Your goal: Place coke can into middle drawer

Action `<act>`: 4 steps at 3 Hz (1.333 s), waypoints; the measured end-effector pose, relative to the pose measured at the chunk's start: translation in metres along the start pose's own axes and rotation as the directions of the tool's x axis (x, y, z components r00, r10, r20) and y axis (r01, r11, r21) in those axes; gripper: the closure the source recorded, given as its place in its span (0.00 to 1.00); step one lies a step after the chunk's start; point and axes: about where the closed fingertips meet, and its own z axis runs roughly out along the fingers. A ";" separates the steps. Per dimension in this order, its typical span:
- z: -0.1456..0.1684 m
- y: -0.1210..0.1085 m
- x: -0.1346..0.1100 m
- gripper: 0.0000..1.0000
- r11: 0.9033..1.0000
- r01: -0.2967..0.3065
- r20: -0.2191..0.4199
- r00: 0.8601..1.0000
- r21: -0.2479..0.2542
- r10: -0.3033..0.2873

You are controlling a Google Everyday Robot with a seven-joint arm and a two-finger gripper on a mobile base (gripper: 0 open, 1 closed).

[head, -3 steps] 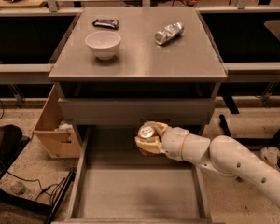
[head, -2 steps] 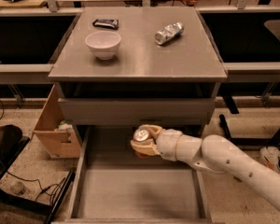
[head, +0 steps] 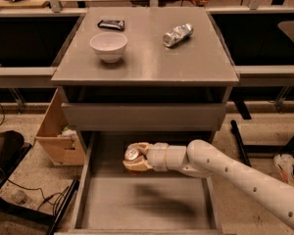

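Observation:
The robot's gripper will release the coke can on the grey drawer's bottom toward the side [head: 117,189] nearest the cardboard box.
The middle drawer [head: 147,207] is pulled out at the bottom of the view, showing a broad grey floor and low side walls. My gripper [head: 135,157] hovers over the drawer's back left part, reaching in from the right on the white arm. It is shut on the coke can [head: 132,154]. Only the can's silver top and a sliver of red show between the tan fingers [head: 137,166]. The can is held upright above the drawer floor.
On the cabinet top [head: 147,62] stand a white bowl [head: 108,46], a shiny silver can [head: 177,35] lying on its side, and a dark snack bar [head: 111,24]. The upper drawer front [head: 144,115] is closed. A cardboard box [head: 59,136] stands left of the drawer.
My gripper has moved to the left with the can, staying over the back of the open drawer.

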 end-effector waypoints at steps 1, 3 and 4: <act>0.024 0.017 0.024 1.00 0.998 0.010 -0.002 1.000 -0.063 -0.010; 0.056 0.055 0.048 1.00 0.990 -0.010 0.093 0.995 -0.140 0.023; 0.068 0.065 0.059 1.00 0.985 0.003 0.093 0.996 -0.170 0.013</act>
